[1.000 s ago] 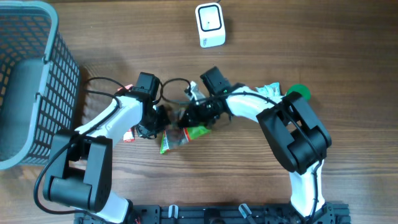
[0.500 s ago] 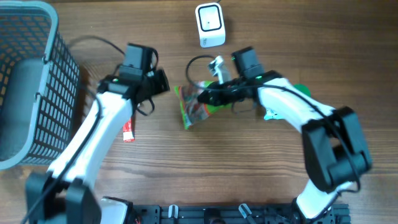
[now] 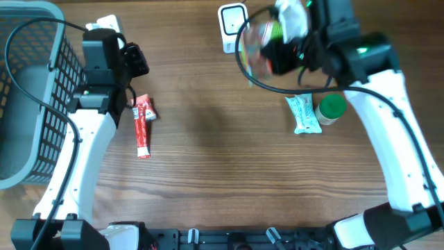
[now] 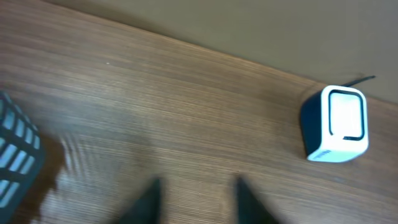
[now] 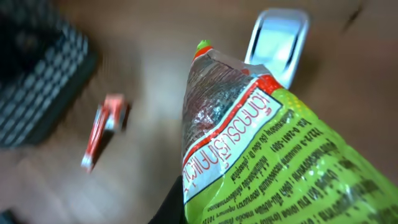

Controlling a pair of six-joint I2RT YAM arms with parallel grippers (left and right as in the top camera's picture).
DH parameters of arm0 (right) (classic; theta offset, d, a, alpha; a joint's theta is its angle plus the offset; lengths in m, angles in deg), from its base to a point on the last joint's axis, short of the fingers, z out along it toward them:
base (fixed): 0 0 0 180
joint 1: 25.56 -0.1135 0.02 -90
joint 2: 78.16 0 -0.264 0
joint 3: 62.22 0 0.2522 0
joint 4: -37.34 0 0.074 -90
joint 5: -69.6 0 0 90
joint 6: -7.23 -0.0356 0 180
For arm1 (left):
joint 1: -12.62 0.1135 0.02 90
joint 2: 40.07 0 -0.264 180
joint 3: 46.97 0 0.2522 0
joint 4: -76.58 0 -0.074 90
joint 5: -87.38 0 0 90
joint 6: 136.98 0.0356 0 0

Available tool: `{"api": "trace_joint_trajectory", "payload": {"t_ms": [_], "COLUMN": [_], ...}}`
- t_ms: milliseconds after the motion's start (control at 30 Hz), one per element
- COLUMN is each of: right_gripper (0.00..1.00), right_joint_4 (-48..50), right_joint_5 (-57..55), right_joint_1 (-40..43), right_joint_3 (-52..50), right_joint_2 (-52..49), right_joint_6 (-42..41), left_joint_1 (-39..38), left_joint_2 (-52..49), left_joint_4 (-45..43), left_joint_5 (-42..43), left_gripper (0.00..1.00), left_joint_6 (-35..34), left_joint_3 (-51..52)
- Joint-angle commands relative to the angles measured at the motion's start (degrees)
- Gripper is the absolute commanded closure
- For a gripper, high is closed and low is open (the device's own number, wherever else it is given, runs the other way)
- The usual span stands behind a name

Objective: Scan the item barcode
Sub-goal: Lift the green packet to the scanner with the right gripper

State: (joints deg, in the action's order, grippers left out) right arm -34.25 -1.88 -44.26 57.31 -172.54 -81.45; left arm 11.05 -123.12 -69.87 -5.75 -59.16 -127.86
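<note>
The robot's right gripper needs to release the snack bag on the table (image 3: 270,123) against the edge of the pale blue packet that faces the basket.
The item is a green and red snack bag (image 5: 267,143) that fills the right wrist view. My right gripper (image 3: 283,53) is shut on it and holds it in the air. One dark finger (image 5: 177,205) shows at the bag's lower edge. Seen from overhead, the blurred bag (image 3: 258,47) hangs just right of the white scanner (image 3: 234,28). The scanner (image 5: 280,43) lies beyond the bag's top end. No barcode shows on the bag's visible face. My left gripper (image 3: 133,60) is raised at the upper left, open over bare table, with dark fingers (image 4: 148,200) apart and nothing between them.
A grey basket (image 3: 28,97) stands at the left edge. A red packet (image 3: 143,125) lies right of it. A pale blue packet (image 3: 302,114) and a green-capped bottle (image 3: 331,109) lie under the right arm. The scanner (image 4: 336,124) sits right of the left gripper.
My right gripper carried the bag from the table's middle up to beside the scanner. My left arm swung back to the upper left and opened.
</note>
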Motion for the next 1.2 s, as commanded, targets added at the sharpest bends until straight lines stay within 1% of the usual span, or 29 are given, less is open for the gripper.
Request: {"api": "trace_joint_trajectory", "payload": {"t_ms": [0,133,167,233,267,300,400,467,600,733,867,1067,1167], "right_gripper": [0.96,0.96,0.96,0.96,0.96,0.96,0.96,0.96,0.96,0.96,0.96,0.96,0.96], "right_joint_4": [2.69,8.57,10.43,13.60,15.52,17.79,26.29,32.15,46.38,55.43,64.24,64.52,63.08], "right_joint_5": [-3.76,-4.90,-5.25,-5.31,-7.28,-10.84,-21.53,-26.12,-37.51,-40.37,-45.59,-44.85,-44.83], "right_joint_1": [-0.20,-0.26,-0.39,-1.25,-2.14,-3.08,-5.90,-7.21,-8.24,-8.33,-8.87,-11.37,-12.33], "right_joint_3": [3.85,3.82,3.82,3.82,3.82,3.82,3.82,3.80,3.80,3.72,3.72,3.72,3.65], "right_joint_2": [0.85,-1.33,-2.49,-4.94,-6.86,-8.68,-14.78,-18.40,-25.77,-32.06,-37.31,-38.51,-38.51], "right_joint_6": [7.89,12.92,14.95,21.86,27.58,30.16,35.36,39.10,41.83,41.86,42.21,41.99,41.99], "left_joint_1": [1.05,1.05,1.05,1.05,1.05,1.05,1.05,1.05,1.05,1.05,1.05,1.05,1.05], "left_joint_2": [-1.01,-1.03,-1.03,-1.03,-1.03,-1.03,-1.03,-1.03,-1.03,-1.03,-1.03,-1.03,-1.03], "left_joint_4": [1.70,5.66,6.19,6.75,7.06,7.06,7.06,7.06,7.06,7.06,7.06,7.06,7.06], "left_joint_5": [0.72,0.72,1.05,2.80,2.69,2.69,2.69,2.69,2.69,2.69,2.69,2.69,2.69], "left_gripper": [0.00,0.00,0.00,0.00,0.00,0.00,0.00,0.00,0.00,0.00,0.00,0.00,0.00], "left_joint_6": [2.75,2.75,2.51,1.46,1.46,1.46,1.46,1.46,1.46,1.46,1.46,1.46,1.46], "left_joint_3": [-0.04,-0.04,-0.04,-0.04,-0.04,-0.04,-0.04,-0.04,-0.04,-0.04,-0.04,-0.04,-0.04]}}
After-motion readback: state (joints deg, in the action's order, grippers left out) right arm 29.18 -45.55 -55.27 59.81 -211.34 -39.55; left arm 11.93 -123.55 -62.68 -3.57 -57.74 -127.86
